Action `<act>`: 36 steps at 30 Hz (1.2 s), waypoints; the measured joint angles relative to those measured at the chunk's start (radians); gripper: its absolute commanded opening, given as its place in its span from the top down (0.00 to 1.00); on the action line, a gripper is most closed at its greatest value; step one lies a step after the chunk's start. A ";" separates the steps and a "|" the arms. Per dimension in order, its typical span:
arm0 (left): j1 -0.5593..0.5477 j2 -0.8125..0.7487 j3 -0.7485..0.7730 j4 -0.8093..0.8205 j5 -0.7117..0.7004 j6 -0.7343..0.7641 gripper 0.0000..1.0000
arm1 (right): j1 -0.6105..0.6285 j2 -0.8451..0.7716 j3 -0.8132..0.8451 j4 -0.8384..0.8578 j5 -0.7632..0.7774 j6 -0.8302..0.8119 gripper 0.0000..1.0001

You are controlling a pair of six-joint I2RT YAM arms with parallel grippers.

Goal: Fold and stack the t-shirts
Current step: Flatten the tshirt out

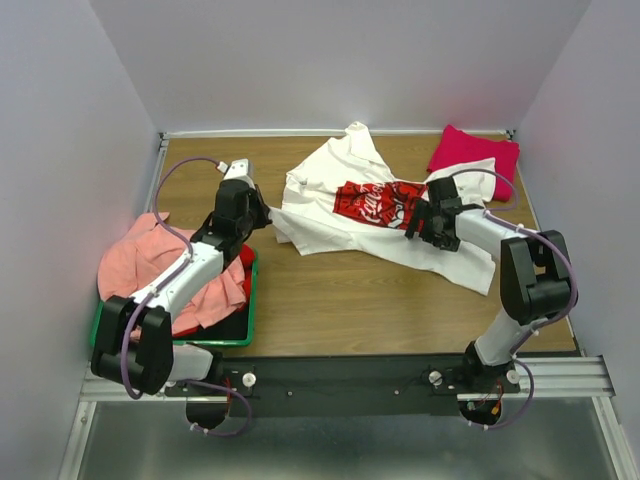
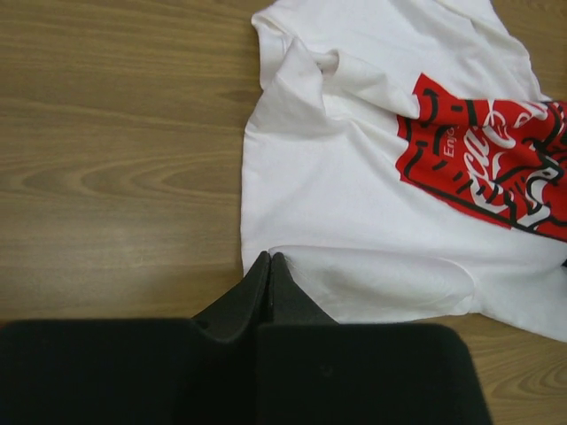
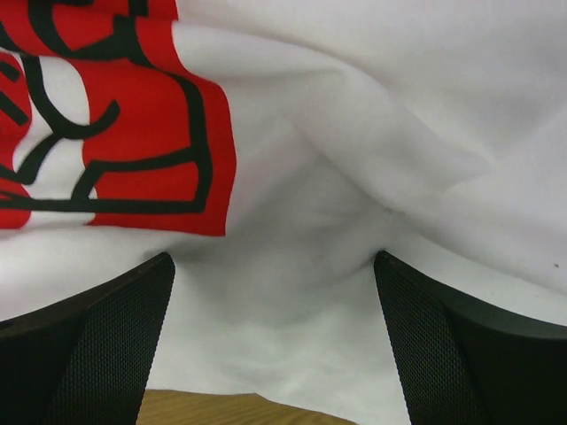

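The near corner [image 1: 486,291] of the white t-shirt, at the end farthest from my left gripper, should be gripped next by my right gripper.
The large white t-shirt [image 1: 340,225] with its red-and-white chest print [image 1: 378,203] lies crumpled mid-table. My left gripper [image 1: 266,214] is at its left edge; in the left wrist view the gripper [image 2: 269,258] is shut, pinching the shirt's [image 2: 354,204] sleeve, with a small fold rising from the tips. My right gripper [image 1: 421,222] rests on the shirt right of the print; in the right wrist view it [image 3: 273,261] is open, with white cloth [image 3: 354,106] bunched between the fingers. The magenta-red tee [image 1: 472,150] lies folded at the back right. The salmon-pink tee [image 1: 150,265] and a red one [image 1: 246,258] are in the bin.
The green plastic bin [image 1: 236,341] stands at the left, under the left arm. Bare wood [image 1: 350,310] lies between the white shirt and the near edge. Grey walls close the table on three sides.
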 measured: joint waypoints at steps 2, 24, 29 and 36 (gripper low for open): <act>0.034 0.013 0.031 0.012 0.013 0.006 1.00 | 0.000 0.032 0.036 0.000 -0.001 -0.001 0.01; 0.191 0.177 0.262 0.059 0.170 0.063 1.00 | 0.001 -0.199 0.000 -0.178 0.000 0.021 0.04; 0.192 0.177 0.262 0.074 0.220 0.066 1.00 | 0.001 -0.291 -0.136 -0.303 0.011 0.085 0.09; 0.192 0.170 0.251 0.104 0.276 0.065 1.00 | 0.001 -0.313 -0.162 -0.403 0.012 0.166 0.25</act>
